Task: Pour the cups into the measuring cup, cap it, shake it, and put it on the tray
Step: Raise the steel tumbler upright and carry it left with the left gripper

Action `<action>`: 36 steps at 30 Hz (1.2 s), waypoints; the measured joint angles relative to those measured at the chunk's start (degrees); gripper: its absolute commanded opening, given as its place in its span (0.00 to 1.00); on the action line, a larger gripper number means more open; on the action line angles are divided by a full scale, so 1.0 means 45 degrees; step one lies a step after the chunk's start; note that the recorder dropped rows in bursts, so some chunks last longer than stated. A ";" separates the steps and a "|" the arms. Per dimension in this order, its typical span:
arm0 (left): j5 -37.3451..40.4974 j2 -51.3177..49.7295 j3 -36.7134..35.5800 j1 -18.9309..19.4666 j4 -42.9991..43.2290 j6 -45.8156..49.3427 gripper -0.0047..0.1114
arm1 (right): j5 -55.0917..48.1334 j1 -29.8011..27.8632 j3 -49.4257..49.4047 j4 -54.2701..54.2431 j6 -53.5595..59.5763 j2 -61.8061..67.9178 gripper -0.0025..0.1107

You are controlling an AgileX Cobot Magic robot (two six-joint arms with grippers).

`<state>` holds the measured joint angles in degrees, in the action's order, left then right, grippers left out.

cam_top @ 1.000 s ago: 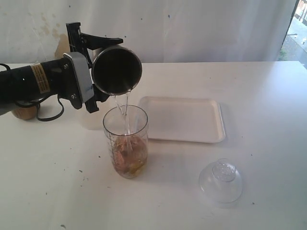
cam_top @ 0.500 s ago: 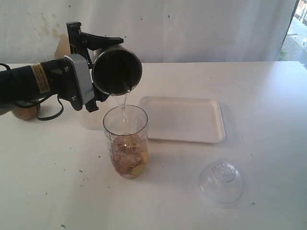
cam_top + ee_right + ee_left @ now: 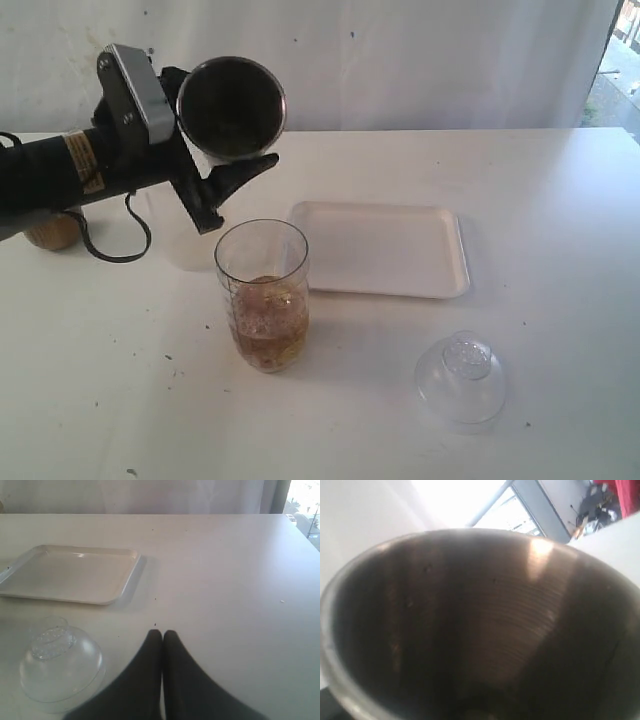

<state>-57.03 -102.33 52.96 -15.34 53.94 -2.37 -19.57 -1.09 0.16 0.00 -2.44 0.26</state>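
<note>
I need to let go of the steel cup with my left gripper on the table [image 3: 92, 284] just in front of the brown round object. The steel cup is tilted above the measuring cup.
My left gripper [image 3: 218, 150] is shut on a steel cup [image 3: 232, 108], held tilted on its side above and left of the measuring cup [image 3: 262, 295]. No liquid runs from it. In the left wrist view the cup's dark inside [image 3: 485, 630] fills the picture and hides the fingers. The measuring cup stands upright on the table, about a third full of brownish liquid with pieces in it. The white tray [image 3: 440, 285] lies just to its right, also seen as the tray [image 3: 30, 592] in the right wrist view. My right gripper [image 3: 162, 632] is shut on nothing, low over the table.
A clear domed lid [image 3: 460, 380] rests on the table right of the measuring cup; the lid [image 3: 60, 665] lies close beside the right gripper. A frosted plastic cup [image 3: 168, 240] stands behind the left arm. A brown round object [image 3: 50, 232] sits at the far left.
The stream from the steel cup has stopped. The left gripper has rolled and lifted the cup up and to the left. The liquid in the measuring cup has risen.
</note>
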 measured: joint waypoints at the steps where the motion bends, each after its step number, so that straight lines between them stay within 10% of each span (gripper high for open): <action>1: 0.0000 0.0000 0.0000 0.0000 -0.0204 -0.1228 0.04 | 0.0000 0.0000 0.0000 0.0000 0.0000 0.0000 0.02; 7: 0.0000 0.0057 0.0000 0.0000 -0.1557 -0.6499 0.04 | 0.0000 0.0000 0.0000 0.0000 0.0000 0.0000 0.02; 23: 0.3537 0.2959 -0.0054 0.2570 0.1157 -0.9773 0.04 | 0.0000 0.0000 0.0000 0.0000 0.0000 0.0000 0.02; 29: 0.3596 0.3480 -0.1901 0.4711 0.1075 -0.9572 0.04 | 0.0000 0.0000 0.0000 0.0000 0.0000 0.0000 0.02; 36: 0.1587 0.2646 -0.4959 0.5061 -0.1366 -0.5641 0.04 | 0.0000 0.0000 0.0000 0.0000 0.0000 0.0000 0.02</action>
<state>-49.88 -90.42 30.65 7.44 47.79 -27.75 -19.57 -1.09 0.16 0.00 -2.44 0.26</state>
